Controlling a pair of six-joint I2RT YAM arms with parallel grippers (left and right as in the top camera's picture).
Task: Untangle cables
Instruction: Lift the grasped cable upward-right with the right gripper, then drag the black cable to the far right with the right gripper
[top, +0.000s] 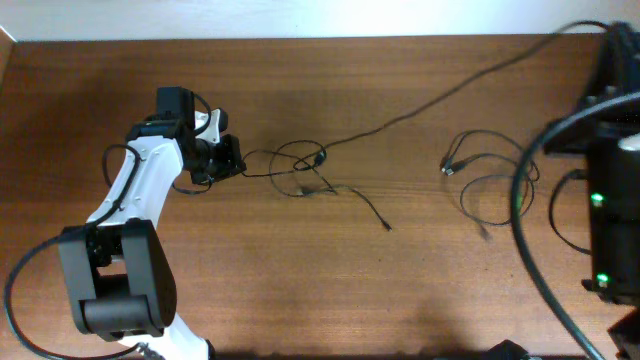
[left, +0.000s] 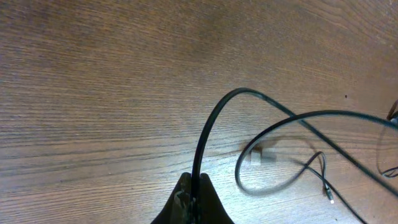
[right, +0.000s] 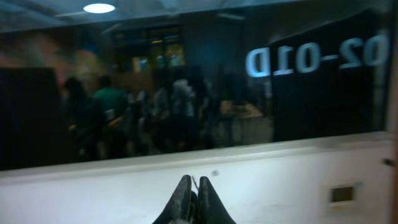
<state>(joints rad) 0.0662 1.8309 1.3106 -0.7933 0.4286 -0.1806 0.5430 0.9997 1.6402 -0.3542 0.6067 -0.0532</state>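
My right gripper should release the thin black cable so that it rests on top of the loose heap of cable (top: 502, 198) near the arm of my right gripper.
Thin black cables lie in a knot of small loops (top: 305, 165) at the middle of the wooden table (top: 300, 290). One strand runs on to the far right corner (top: 450, 90), another ends in a plug (top: 387, 227). My left gripper (top: 232, 158) sits just left of the knot. In the left wrist view it (left: 196, 190) is shut on a black cable (left: 208, 127) that arches up and right into a loop (left: 267, 163) with a small plug (left: 328, 196) beyond. A second loose bunch of cable (top: 485, 175) lies to the right. My right gripper (right: 194, 183) is shut and faces a wall and a dark window.
The right arm (top: 610, 150) stands at the table's right edge with thick black arm cables (top: 525, 200) curving over the loose bunch. The left arm's base (top: 224, 359) fills the front left corner.
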